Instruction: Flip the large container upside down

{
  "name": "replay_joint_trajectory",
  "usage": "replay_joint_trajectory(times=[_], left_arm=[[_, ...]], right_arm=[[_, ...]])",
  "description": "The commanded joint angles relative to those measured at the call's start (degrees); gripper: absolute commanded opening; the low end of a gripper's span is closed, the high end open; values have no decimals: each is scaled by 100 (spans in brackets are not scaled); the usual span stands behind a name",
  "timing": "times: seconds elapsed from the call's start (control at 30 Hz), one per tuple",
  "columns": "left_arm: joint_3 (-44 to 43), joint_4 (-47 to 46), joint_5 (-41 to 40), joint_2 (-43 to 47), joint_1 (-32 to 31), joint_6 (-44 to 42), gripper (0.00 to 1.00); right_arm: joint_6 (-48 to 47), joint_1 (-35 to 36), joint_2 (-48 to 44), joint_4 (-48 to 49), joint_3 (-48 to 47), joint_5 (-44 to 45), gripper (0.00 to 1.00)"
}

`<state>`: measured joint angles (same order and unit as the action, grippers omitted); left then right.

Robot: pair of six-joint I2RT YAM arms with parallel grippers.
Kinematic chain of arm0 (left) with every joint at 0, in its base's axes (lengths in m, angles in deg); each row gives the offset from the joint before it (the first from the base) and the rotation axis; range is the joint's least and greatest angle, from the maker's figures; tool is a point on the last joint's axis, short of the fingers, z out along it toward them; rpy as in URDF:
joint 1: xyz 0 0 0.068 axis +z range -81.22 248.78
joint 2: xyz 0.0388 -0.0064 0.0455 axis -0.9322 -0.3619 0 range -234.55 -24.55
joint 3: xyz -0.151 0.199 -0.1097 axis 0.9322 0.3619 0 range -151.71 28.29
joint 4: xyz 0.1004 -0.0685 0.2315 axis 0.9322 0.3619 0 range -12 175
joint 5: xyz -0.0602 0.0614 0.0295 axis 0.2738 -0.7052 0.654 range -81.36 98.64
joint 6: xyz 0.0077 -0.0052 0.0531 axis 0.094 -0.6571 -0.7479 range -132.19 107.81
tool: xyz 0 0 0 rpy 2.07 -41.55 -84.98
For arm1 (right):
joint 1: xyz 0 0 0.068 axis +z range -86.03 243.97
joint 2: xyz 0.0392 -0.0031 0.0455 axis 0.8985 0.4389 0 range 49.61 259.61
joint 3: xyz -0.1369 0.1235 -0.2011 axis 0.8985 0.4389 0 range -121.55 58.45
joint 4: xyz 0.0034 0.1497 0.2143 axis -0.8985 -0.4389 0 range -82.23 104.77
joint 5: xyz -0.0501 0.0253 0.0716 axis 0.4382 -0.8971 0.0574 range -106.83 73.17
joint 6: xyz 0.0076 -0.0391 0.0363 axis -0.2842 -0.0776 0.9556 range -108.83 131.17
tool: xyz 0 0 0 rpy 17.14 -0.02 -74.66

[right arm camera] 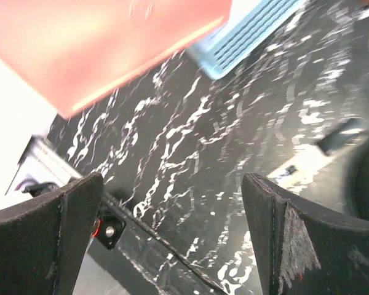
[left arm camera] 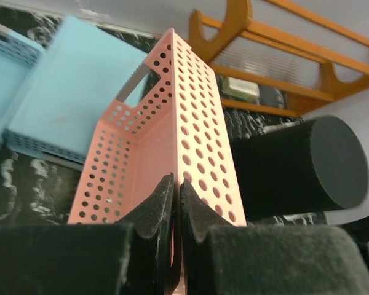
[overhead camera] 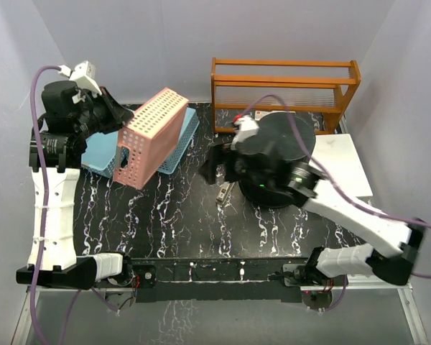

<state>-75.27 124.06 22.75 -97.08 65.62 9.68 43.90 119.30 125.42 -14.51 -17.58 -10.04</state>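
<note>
I need to release the pink basket from my left gripper on the bare table [overhead camera: 190,192] beside the small pale object, before the blue basket.
The large container [overhead camera: 284,147], a round black bucket, stands right of centre with its flat round face on top and its wider end on the table; it also shows in the left wrist view [left arm camera: 295,166]. My right gripper [overhead camera: 217,167] hangs just left of it, open and empty [right arm camera: 172,227], above bare table. A dark edge at the far right of the right wrist view may be the bucket. My left gripper [overhead camera: 123,121] is at the back left, shut [left arm camera: 176,192] on the wall of a pink perforated basket [overhead camera: 154,133] that it holds tilted up on edge.
A blue basket [overhead camera: 183,144] lies under and behind the pink one. A wooden rack [overhead camera: 287,90] stands at the back right, a white board [overhead camera: 348,162] lies right of the bucket, and a small pale object [overhead camera: 226,192] lies by its left foot.
</note>
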Motion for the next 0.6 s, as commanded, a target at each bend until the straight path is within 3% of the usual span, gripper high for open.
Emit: replay_joint_trajectory(times=[0.0, 0.13, 0.3, 0.43, 0.57], left_arm=[[761, -846, 1437, 522, -1, 679, 0], [1833, -1701, 2208, 1027, -1, 1586, 0], [3095, -2104, 1957, 1679, -5, 2272, 0], [4981, -3556, 1882, 2439, -9, 3493, 0], [5813, -3466, 1280, 3069, -10, 3602, 0]], right_arm=[[-296, -60, -937, -1399, -217, 1728, 96], [-296, -59, -1313, -1796, -617, 2416, 98], [-325, -60, -1462, -1684, -699, 2549, 98], [-310, -58, -1403, -1626, -630, 2418, 98], [-245, -59, -1309, -1618, -599, 2281, 98]])
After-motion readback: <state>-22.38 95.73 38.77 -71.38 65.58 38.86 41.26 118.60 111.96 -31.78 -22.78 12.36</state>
